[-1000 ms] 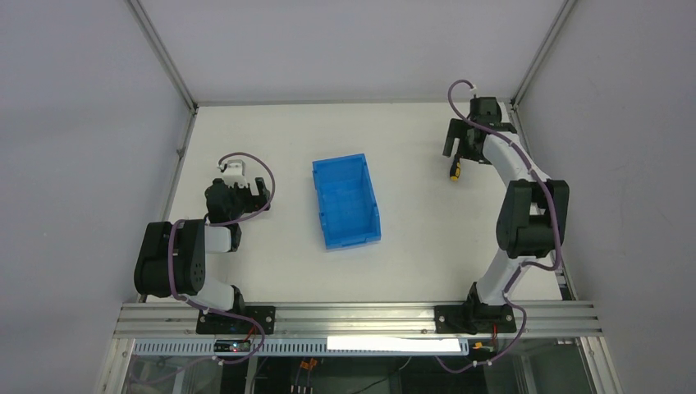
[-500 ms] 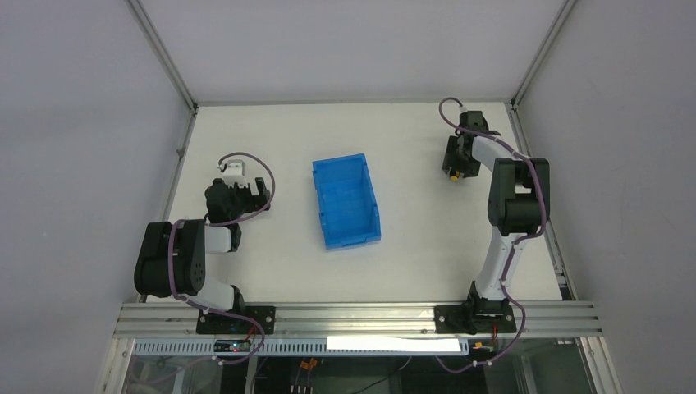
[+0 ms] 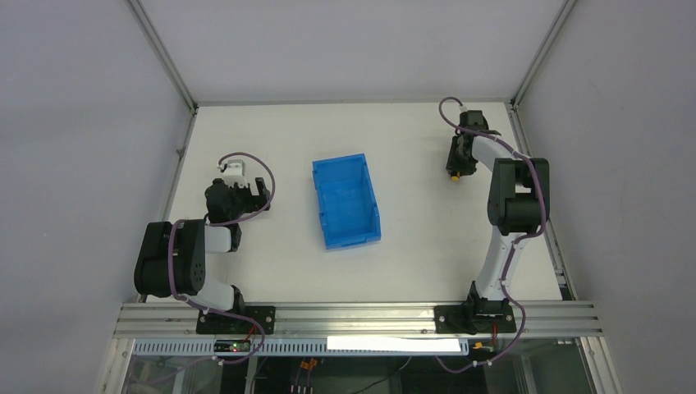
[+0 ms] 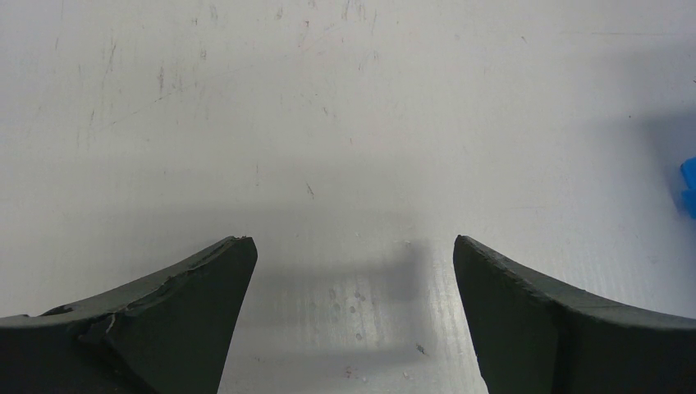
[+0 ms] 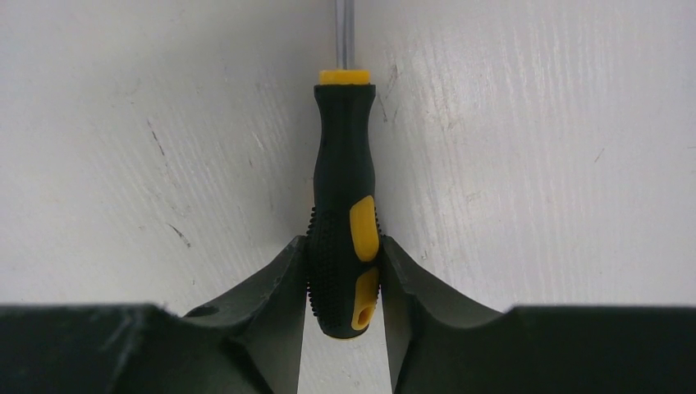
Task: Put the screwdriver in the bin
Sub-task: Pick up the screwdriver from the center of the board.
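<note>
I will drop the screwdriver from just above onto the middle of the blue bin's bottom [image 3: 345,202] with my right gripper.
The screwdriver [image 5: 345,205] has a black handle with yellow patches and a thin metal shaft running off the top of the right wrist view. My right gripper [image 5: 345,258] is shut on the butt end of the handle, one finger pressed to each side, down at the table. From above, that gripper [image 3: 456,164] sits at the far right of the table with a bit of the yellow handle [image 3: 454,176] showing below it. The blue bin [image 3: 345,201] stands open-topped mid-table, well to its left. My left gripper [image 4: 351,271] is open over bare table, nothing between its fingers.
The table is a white board [image 3: 410,263] fenced by aluminium rails and grey walls. A corner of the blue bin [image 4: 688,185] shows at the right edge of the left wrist view. The left arm [image 3: 222,205] rests folded at the left.
The right arm dropped down over the screwdriver, and its fingers closed from wide open onto the handle. The left arm and the bin have stayed put.
</note>
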Robot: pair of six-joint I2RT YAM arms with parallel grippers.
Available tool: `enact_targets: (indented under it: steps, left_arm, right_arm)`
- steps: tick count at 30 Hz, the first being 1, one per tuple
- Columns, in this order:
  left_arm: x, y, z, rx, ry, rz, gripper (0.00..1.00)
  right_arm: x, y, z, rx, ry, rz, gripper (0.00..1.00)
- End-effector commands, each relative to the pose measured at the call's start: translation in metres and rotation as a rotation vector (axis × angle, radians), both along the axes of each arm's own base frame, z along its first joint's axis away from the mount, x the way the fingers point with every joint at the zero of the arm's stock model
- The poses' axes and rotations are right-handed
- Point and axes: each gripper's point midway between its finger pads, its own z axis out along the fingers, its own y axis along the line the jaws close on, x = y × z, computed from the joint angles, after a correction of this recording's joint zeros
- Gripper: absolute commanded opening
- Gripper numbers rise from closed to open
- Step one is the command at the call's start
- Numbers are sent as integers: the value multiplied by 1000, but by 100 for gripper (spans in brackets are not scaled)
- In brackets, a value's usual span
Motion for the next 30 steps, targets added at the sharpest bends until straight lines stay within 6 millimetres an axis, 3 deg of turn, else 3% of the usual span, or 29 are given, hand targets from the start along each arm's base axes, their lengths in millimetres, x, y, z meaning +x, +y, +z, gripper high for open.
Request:
enact_targets:
  steps: [1, 7, 14, 27, 30]
  left_arm:
    - [8, -3, 12, 14, -46, -11, 99]
    - [8, -3, 12, 14, -46, -11, 99]
    - [8, -3, 12, 14, -45, -12, 99]
    - [8, -3, 12, 14, -45, -11, 99]
    - [8, -3, 12, 14, -45, -11, 99]
  right_arm:
    - [14, 0, 32, 13, -86, -3, 14]
    - [10, -2, 89, -2, -196, 1, 11]
    - [-2, -1, 165, -6, -324, 37, 0]
    - [-34, 13, 294, 48, -547, 94, 0]
    - [-45, 19, 316, 54, -584, 104, 0]
